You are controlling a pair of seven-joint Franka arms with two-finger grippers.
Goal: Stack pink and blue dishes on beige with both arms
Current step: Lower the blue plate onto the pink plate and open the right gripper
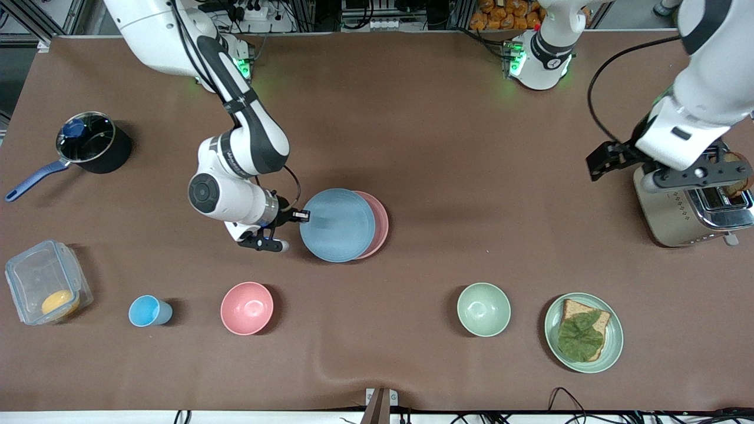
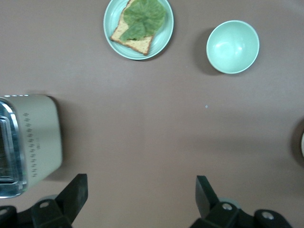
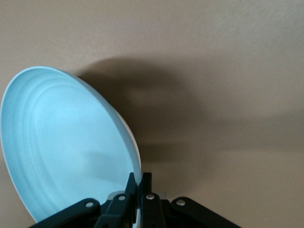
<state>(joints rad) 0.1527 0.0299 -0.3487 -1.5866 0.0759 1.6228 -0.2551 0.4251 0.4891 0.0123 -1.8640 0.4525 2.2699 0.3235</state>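
I should let go of the light blue plate with my right gripper, squarely on top of the pale pink plate [image 1: 351, 225] [image 3: 81, 143].
My right gripper [image 1: 301, 216] is shut on the rim of the light blue plate [image 1: 337, 224] at the edge toward the right arm's end of the table. In the right wrist view the blue plate [image 3: 66, 147] stands tilted, its rim pinched at the gripper [image 3: 141, 178]. It covers most of the pale pink plate [image 1: 380, 224], which shows as a crescent on the table. The beige plate is hidden or out of view. My left gripper [image 1: 601, 160] hangs open and empty over the table beside the toaster [image 1: 695, 206]; its fingers [image 2: 76, 192] stand wide apart around nothing.
Along the front stand a plastic box [image 1: 44, 282], blue cup [image 1: 148, 311], pink bowl [image 1: 247, 308], green bowl [image 1: 483, 309] and a green plate with bread and a leaf [image 1: 583, 331]. A black pot [image 1: 91, 143] sits toward the right arm's end.
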